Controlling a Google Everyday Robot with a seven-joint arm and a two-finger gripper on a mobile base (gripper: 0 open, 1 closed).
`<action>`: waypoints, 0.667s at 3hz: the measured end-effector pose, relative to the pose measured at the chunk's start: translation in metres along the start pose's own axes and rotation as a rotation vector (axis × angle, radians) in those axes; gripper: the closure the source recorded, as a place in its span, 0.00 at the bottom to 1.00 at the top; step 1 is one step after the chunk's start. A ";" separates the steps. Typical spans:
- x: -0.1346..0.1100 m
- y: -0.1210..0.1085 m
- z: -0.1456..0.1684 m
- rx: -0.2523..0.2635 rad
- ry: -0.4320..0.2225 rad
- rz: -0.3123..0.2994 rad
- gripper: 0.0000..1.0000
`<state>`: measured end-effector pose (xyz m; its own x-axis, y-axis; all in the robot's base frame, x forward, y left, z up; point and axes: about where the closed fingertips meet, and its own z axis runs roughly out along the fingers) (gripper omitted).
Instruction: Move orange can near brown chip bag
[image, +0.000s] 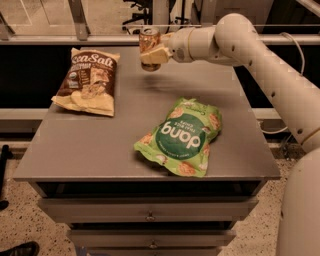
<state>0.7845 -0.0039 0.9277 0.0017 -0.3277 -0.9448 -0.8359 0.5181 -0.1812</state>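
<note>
The brown chip bag has a side facing the green bag. Next, my gripper lets go of the orange can on the grey table (117, 98), against that side. The orange can is now held above the table's back.
The orange can (148, 44) is slim with a silver top and is held upright above the back of the grey table (100, 150). My gripper (154, 52) is shut on the orange can, its arm reaching in from the right. The brown chip bag (90, 80), dark brown and pale yellow with "Sea Salt" lettering, lies flat at the table's back left, a short way left of the can.
A green "dang" bag (182, 135) lies right of the table's middle. A rail and glass partition (75, 37) run behind the table's back edge. Drawers (150, 217) sit below the front edge.
</note>
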 end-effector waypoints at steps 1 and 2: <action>0.005 0.040 0.004 -0.111 0.007 0.027 1.00; 0.012 0.070 0.014 -0.199 0.005 0.063 1.00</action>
<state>0.7336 0.0394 0.9000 -0.0566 -0.3037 -0.9511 -0.9261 0.3720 -0.0637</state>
